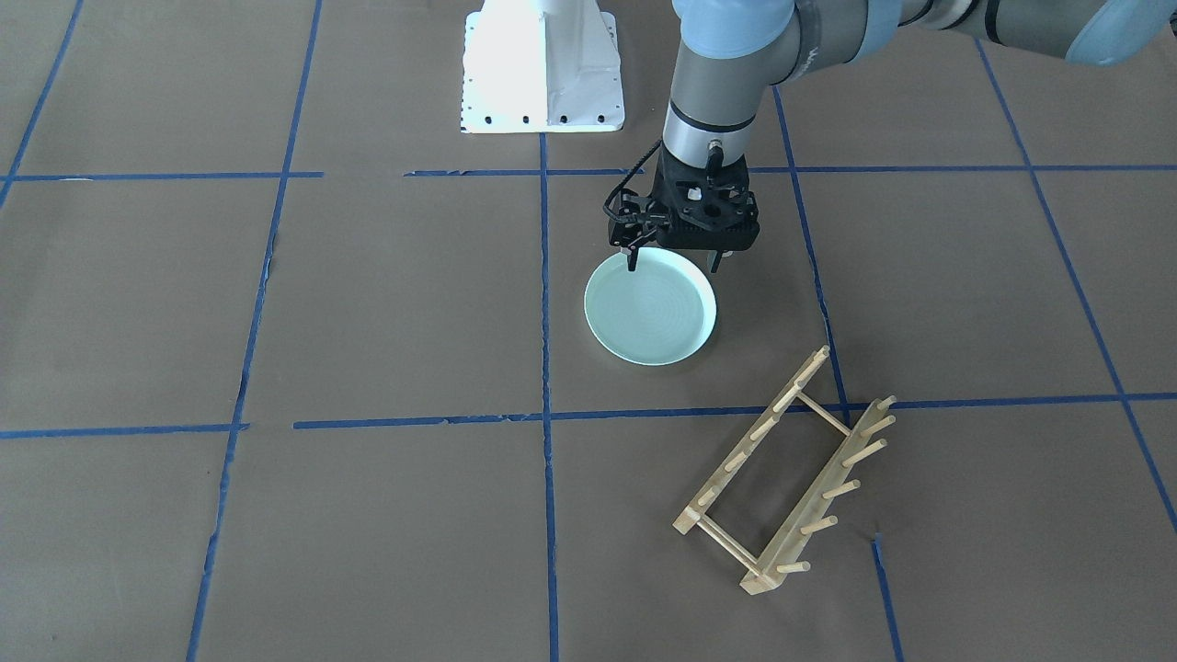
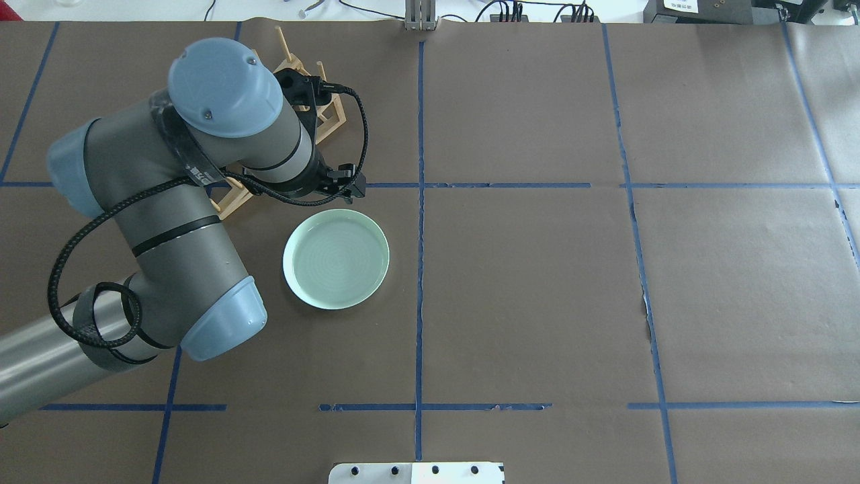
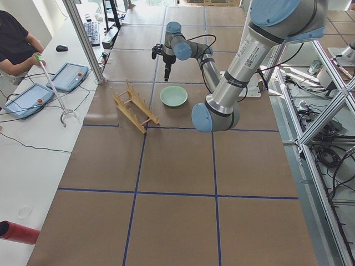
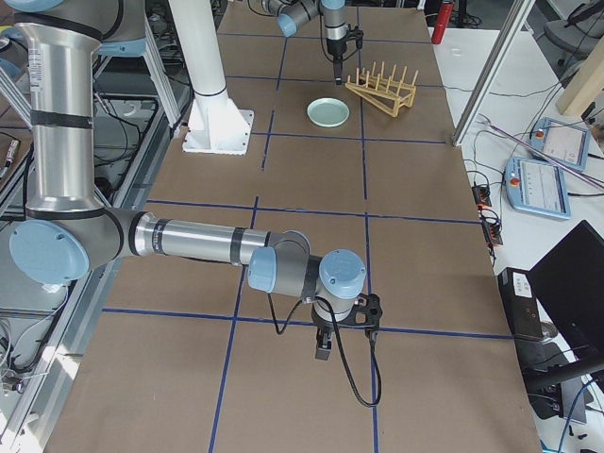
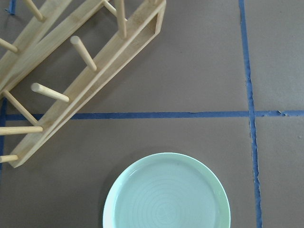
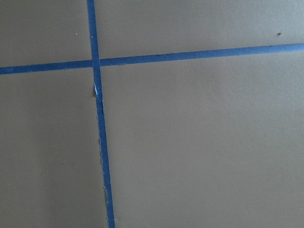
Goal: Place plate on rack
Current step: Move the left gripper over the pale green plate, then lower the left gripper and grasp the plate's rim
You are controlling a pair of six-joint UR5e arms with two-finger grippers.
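The rim (image 1: 586,294) (image 5: 229,218) of the pale mint-green plate, on the side facing the blue tape line from the white robot base, will be gripped by my left gripper.
The pale mint-green plate (image 1: 650,308) lies flat on the brown table, also seen in the overhead view (image 2: 336,259) and the left wrist view (image 5: 166,194). The bamboo rack (image 1: 782,469) stands beside it, apart from it; in the overhead view the rack (image 2: 329,114) is partly hidden behind my left arm, and its pegs show in the left wrist view (image 5: 71,80). My left gripper (image 1: 673,264) hangs open and empty, pointing down high above the plate. My right gripper (image 4: 326,344) is far away, low over bare table; I cannot tell if it is open or shut.
The white robot base (image 1: 542,69) stands behind the plate. Blue tape lines (image 1: 545,276) divide the brown paper. An operator (image 3: 14,41) and tablets (image 3: 69,75) are at the white desk along the table's side opposite the robot base. A red cylinder (image 3: 19,231) lies off the table's corner.
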